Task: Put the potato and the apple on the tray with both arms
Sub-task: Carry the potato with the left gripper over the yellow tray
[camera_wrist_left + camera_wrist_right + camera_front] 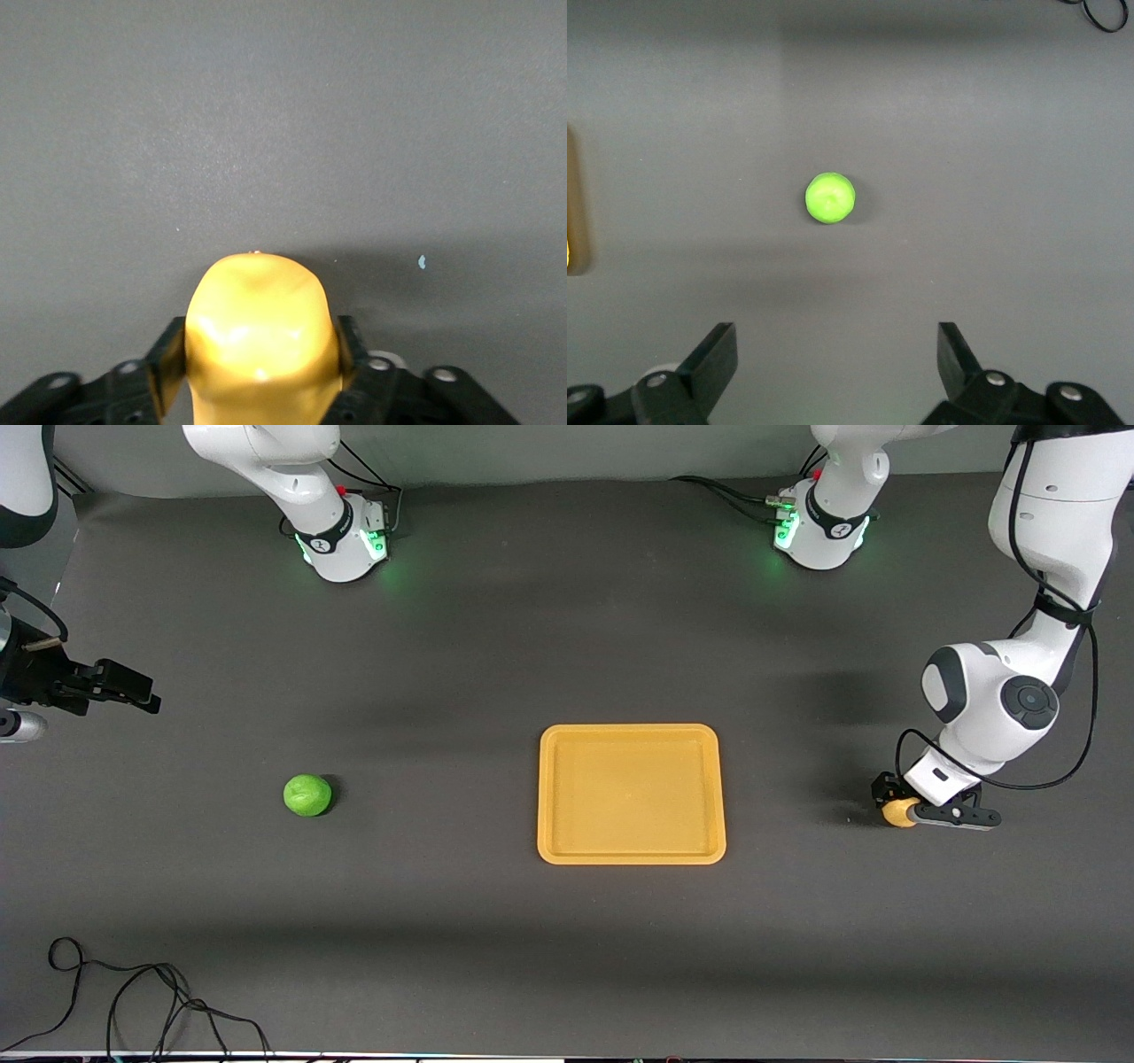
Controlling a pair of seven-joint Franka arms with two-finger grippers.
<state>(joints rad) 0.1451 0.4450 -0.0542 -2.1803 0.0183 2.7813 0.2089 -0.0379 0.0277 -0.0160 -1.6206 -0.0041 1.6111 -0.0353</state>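
The robot's left gripper should put the potato down inside the yellow-orange tray [680, 814], close to the tray's side nearest that gripper.
The pale yellow potato [900, 812] lies at the left arm's end of the table, beside the tray. My left gripper [902, 814] is shut on it, low at the table top. In the left wrist view the potato [259, 319] fills the gap between the black fingers [168, 354]. The green apple [307, 794] rests alone on the mat toward the right arm's end. My right gripper [133, 689] hangs open in the air over that end of the table, holding nothing. Its wrist view shows the apple [830, 197] ahead of the right gripper [837, 350]. The yellow-orange tray [631, 856] lies mid-table with nothing on it.
A loose black cable [133, 992] curls on the mat near the front edge at the right arm's end. Both arm bases [341, 545] [819, 536] stand along the edge farthest from the front camera. Dark mat lies between apple, tray and potato.
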